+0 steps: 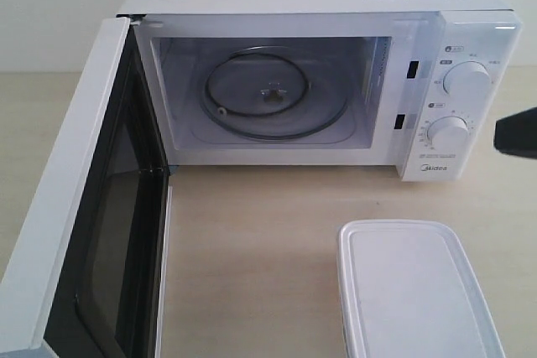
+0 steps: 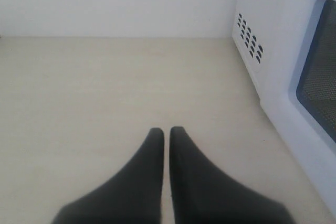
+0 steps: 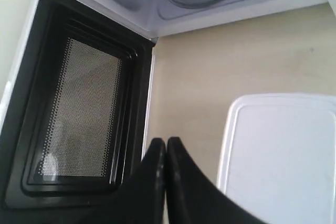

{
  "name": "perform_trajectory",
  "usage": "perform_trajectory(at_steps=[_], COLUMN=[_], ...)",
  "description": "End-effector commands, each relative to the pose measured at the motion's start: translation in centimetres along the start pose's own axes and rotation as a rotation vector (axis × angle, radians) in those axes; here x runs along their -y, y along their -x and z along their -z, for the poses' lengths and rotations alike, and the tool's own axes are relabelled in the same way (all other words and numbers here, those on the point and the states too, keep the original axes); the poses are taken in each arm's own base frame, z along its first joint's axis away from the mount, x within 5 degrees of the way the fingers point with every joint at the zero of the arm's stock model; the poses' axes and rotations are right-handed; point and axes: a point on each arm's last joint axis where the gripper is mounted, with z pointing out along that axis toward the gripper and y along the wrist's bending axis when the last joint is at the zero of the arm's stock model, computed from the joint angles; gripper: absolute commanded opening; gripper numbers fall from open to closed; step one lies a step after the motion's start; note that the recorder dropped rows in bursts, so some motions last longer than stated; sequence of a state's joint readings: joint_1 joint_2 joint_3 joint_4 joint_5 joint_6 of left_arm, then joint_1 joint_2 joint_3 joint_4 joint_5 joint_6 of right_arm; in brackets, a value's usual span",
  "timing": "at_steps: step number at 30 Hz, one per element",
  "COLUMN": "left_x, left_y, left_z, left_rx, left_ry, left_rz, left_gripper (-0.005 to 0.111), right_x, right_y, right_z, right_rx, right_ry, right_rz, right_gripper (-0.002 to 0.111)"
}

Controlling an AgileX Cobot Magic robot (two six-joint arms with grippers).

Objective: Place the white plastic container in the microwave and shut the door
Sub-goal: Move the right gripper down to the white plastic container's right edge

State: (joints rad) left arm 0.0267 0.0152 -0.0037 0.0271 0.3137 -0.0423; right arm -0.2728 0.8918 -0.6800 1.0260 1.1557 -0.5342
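Next, my right gripper closes on the long side [image 1: 479,296] of the white plastic container that faces away from the open door of the microwave.
The white microwave [image 1: 470,6] stands at the back of the table with its cavity open and the glass turntable [image 1: 273,94] bare. Its door [image 1: 75,207] is swung wide to the left, black inner frame [image 3: 79,114] facing the cavity. The white plastic container [image 1: 415,291], lid on, sits on the table in front of the dials. My right gripper [image 3: 166,141] is shut and holds nothing; it hovers above the table to the right of the container [image 3: 283,150]. My left gripper [image 2: 166,129] is shut and empty, left of the door's outer face [image 2: 315,72].
Only a dark part of the right arm [image 1: 516,132] shows at the exterior view's right edge. Bare wooden tabletop [image 1: 252,241] lies between the door and the container. The microwave's vented side wall [image 2: 250,43] stands near the left gripper.
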Motion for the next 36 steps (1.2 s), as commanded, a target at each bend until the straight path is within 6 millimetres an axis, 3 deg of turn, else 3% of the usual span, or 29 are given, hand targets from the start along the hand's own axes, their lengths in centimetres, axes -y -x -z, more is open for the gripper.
perform_trajectory(at_steps=[1,8,17,20,27,36], left_x=[0.0,0.0,0.0,0.0,0.0,0.0], left_y=[-0.1,-0.1,-0.1,-0.1,-0.1,-0.1], left_z=[0.0,0.0,0.0,0.0,0.0,0.0], left_rx=[0.005,0.005,0.005,0.005,0.005,0.005], left_ry=[-0.004,-0.004,-0.004,-0.004,-0.004,-0.004], left_rz=[0.016,0.016,0.016,0.016,0.016,0.016], left_gripper=[0.004,0.004,0.004,0.004,0.004,0.004], right_x=[1.9,4.1,8.1,8.2,9.2,12.0], right_y=[-1.1,-2.7,-5.3,-5.3,-5.4,-5.6], right_z=[-1.0,-1.7,-3.4,-3.5,-3.6,-5.9], right_rx=[-0.016,-0.018,-0.092,-0.088,-0.114,-0.271], right_ry=[0.005,-0.018,-0.196,-0.197,-0.265,-0.223], right_rz=[-0.038,-0.134,-0.229,-0.236,-0.292,-0.387], right_gripper=[0.0,0.0,0.001,0.011,0.052,0.052])
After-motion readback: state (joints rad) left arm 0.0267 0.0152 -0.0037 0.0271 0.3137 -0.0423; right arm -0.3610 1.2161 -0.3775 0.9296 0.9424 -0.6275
